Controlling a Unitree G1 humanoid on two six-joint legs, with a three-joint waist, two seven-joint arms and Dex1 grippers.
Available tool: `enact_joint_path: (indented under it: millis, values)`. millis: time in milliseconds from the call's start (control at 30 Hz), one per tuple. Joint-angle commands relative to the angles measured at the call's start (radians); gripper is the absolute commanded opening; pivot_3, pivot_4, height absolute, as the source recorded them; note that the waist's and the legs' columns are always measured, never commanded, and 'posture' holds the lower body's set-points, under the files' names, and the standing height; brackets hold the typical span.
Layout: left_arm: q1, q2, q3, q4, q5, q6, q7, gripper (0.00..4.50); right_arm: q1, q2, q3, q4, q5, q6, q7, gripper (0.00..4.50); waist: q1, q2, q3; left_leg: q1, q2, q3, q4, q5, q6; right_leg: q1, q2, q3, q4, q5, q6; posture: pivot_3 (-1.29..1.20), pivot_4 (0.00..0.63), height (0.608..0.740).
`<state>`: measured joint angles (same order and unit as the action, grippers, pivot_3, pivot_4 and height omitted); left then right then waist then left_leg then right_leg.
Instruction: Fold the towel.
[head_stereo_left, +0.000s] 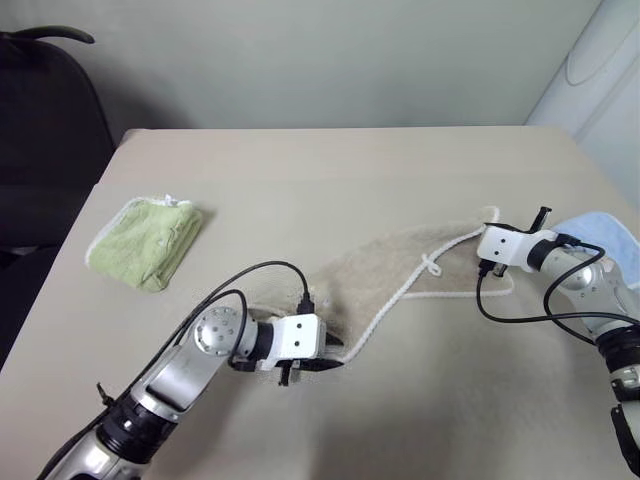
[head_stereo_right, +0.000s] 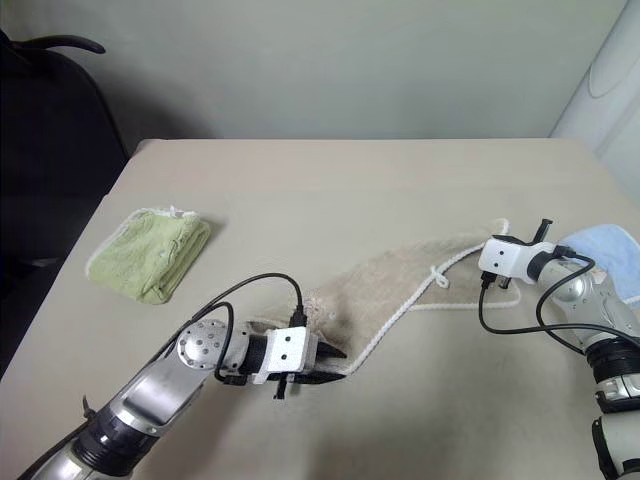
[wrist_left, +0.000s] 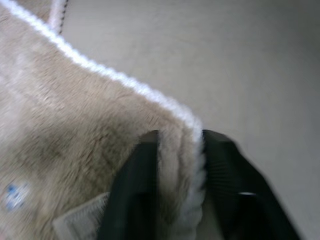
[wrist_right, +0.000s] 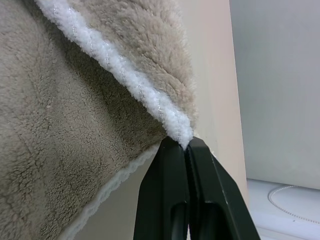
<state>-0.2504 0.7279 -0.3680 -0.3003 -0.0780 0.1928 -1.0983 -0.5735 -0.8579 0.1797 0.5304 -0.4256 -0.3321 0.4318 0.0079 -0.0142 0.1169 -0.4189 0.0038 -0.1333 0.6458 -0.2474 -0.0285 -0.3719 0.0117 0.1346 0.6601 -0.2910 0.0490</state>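
Note:
A thick fold of the beige towel's edge is deep in the left gripper's fingers, so the robot should open them and pinch the towel's near corner (wrist_left: 191, 120) before lifting.
The beige towel (head_stereo_left: 400, 265) with white corded edging lies stretched and rumpled across the middle of the table, its small white loop (head_stereo_left: 432, 265) on top. My left gripper (head_stereo_left: 335, 362) is at the towel's near corner. In the left wrist view its two fingers (wrist_left: 135, 190) are closed on a thick fold of the corded edge, and a small blue printed mark (wrist_left: 12, 192) shows on the cloth. My right gripper (head_stereo_left: 492, 228) holds the far right corner slightly raised. In the right wrist view it (wrist_right: 186, 145) is shut tight on the white cord.
A fluffy lime-green folded towel (head_stereo_left: 147, 240) lies at the table's left. A light blue folded towel (head_stereo_left: 610, 235) sits at the right edge behind my right arm. A black chair (head_stereo_left: 45, 130) stands beyond the left edge of the table (head_stereo_left: 330, 170).

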Motion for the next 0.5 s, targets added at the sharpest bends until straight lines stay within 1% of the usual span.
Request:
enact_joint_path:
  millis: [33,167,500]
  values:
    - [0.01,0.009,-0.003,-0.028,0.03,-0.012,0.01,2.87,-0.014,-0.02,-0.025,-0.022,0.005,-0.007,0.001,0.0,0.0,0.0,0.0,0.0,0.0,0.0,0.0,0.0,0.0,0.0,0.0,0.0,0.0,0.0,0.0,0.0,0.15,0.74]
    - [-0.001,0.011,-0.027,-0.006,0.077,-0.036,0.01,2.87,-0.014,-0.016,-0.024,-0.023,0.003,-0.003,-0.002,0.0,0.0,0.0,0.0,0.0,0.0,0.0,0.0,0.0,0.0,0.0,0.0,0.0,0.0,0.0,0.0,0.0,0.15,0.74]
    - [0.008,0.026,-0.038,-0.022,0.054,-0.021,-0.058,2.87,0.001,-0.014,-0.028,-0.062,0.006,0.02,0.004,0.0,-0.001,0.0,0.0,0.0,0.0,0.0,0.0,0.0,0.0,0.0,0.0,0.0,0.0,0.0,0.0,0.0,0.15,0.74]
